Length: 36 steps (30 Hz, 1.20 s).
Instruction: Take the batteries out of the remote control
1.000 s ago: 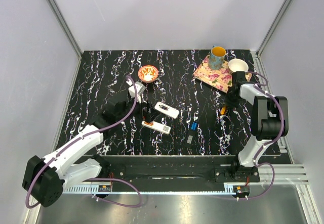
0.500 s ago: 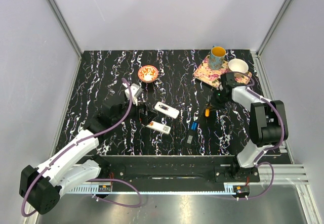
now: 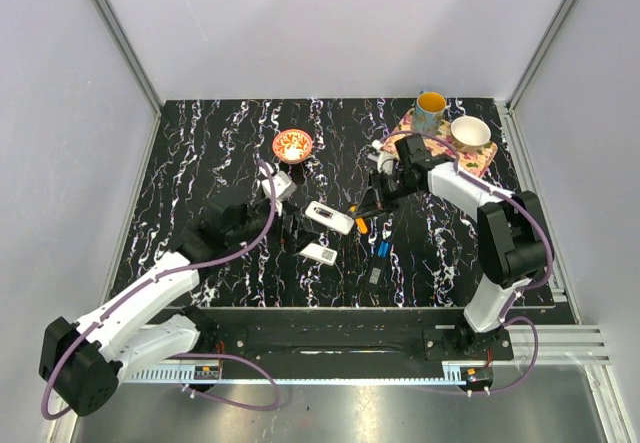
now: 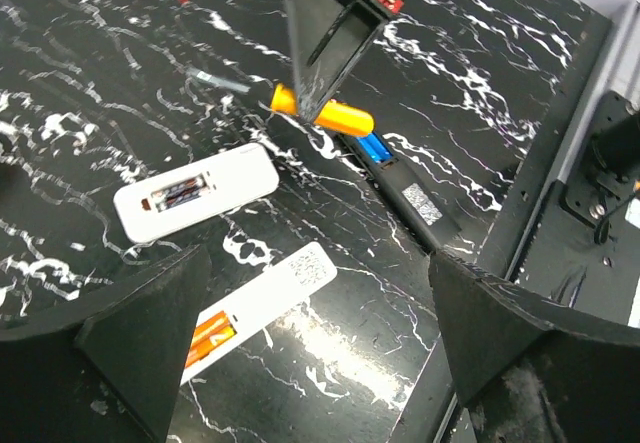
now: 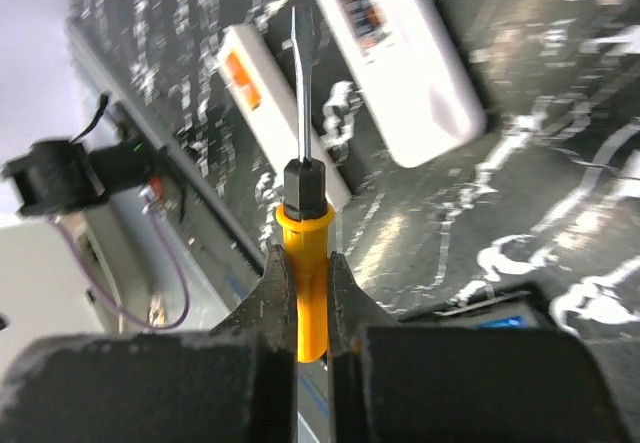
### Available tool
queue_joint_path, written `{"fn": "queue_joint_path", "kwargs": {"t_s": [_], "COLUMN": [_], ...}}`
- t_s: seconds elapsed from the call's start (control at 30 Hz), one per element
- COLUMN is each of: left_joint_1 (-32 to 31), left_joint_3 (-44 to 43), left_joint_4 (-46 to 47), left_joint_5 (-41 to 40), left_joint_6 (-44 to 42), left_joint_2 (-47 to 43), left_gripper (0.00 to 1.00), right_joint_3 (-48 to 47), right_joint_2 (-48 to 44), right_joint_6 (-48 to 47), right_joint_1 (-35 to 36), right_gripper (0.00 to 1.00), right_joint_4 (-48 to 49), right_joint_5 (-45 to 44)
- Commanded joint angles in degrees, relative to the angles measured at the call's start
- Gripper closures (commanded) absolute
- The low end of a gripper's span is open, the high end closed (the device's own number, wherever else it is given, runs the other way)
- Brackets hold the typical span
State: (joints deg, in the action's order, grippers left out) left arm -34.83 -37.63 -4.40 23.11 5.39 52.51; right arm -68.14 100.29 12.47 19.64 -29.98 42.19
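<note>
Next, my right gripper lets go of the orange-handled screwdriver into my left gripper's fingers, above the farther remote's plain end [image 3: 346, 220].
Two white remotes lie with their backs open: one [image 3: 329, 217] [image 4: 195, 191] farther off, one [image 3: 320, 254] [image 4: 258, 301] nearer. Orange batteries [image 4: 210, 341] [image 5: 243, 70] sit in the nearer remote's compartment; the farther remote's bay [image 5: 358, 8] also holds cells. My left gripper [image 3: 292, 231] [image 4: 320, 353] hangs open just above the nearer remote, with nothing between its fingers. My right gripper [image 3: 368, 203] [image 5: 305, 263] is shut on an orange-handled screwdriver [image 3: 360, 225] [image 5: 308, 283]. Its metal tip [image 5: 296, 23] points between the two remotes, above the table.
A small orange patterned bowl [image 3: 293, 144] stands behind the remotes. A blue-grey mug [image 3: 431, 113] and a white bowl [image 3: 470, 131] rest on a floral mat [image 3: 425, 148] at the back right. A black remote with blue batteries in its open back lies right of the white remotes.
My right arm has swung left from beside the floral mat to the remotes, carrying the screwdriver. My left gripper has shifted slightly right over the nearer remote and stayed open.
</note>
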Motion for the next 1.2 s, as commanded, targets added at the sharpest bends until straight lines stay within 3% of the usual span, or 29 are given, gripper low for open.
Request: {"fn": "queue_joint_path", "kwargs": {"t_s": [0.0, 0.23, 0.47, 0.73, 0.93, 1.17], "left_joint_1": [-1.9, -3.1, -3.3, -3.7, -5.3, -7.6], "left_joint_3": [-4.6, -8.1, -9.1, -11.7, -12.4, -5.7], "left_joint_4": [4.1, 5.4, 4.5, 6.2, 4.5, 4.4], "left_joint_5": [7.5, 12.6, 16.5, 17.0, 11.2, 1.0], "left_joint_6": [-7.6, -15.6, -30.7, -32.5, -32.5, -30.6], "left_joint_2": [3.6, 9.6, 13.9, 20.8, 20.9, 10.5], "left_gripper": [0.05, 0.10, 0.12, 0.17, 0.22, 0.19], "right_joint_3": [-2.2, -3.0, -3.4, -4.1, -4.5, -5.7], "right_joint_2": [-0.7, -3.5, -5.8, -7.0, -6.3, -4.3], "right_joint_6": [-4.6, -6.7, -7.4, -8.6, -8.5, -7.5], "right_joint_1": [2.6, 5.9, 7.2, 8.0, 8.0, 8.1], "right_gripper": [1.00, 1.00, 1.00, 1.00, 1.00, 1.00], "right_joint_4": [-1.1, -3.2, -4.2, -6.3, -6.9, -6.7], "right_joint_5": [15.5, 21.1, 23.0, 23.4, 22.0, 18.6]}}
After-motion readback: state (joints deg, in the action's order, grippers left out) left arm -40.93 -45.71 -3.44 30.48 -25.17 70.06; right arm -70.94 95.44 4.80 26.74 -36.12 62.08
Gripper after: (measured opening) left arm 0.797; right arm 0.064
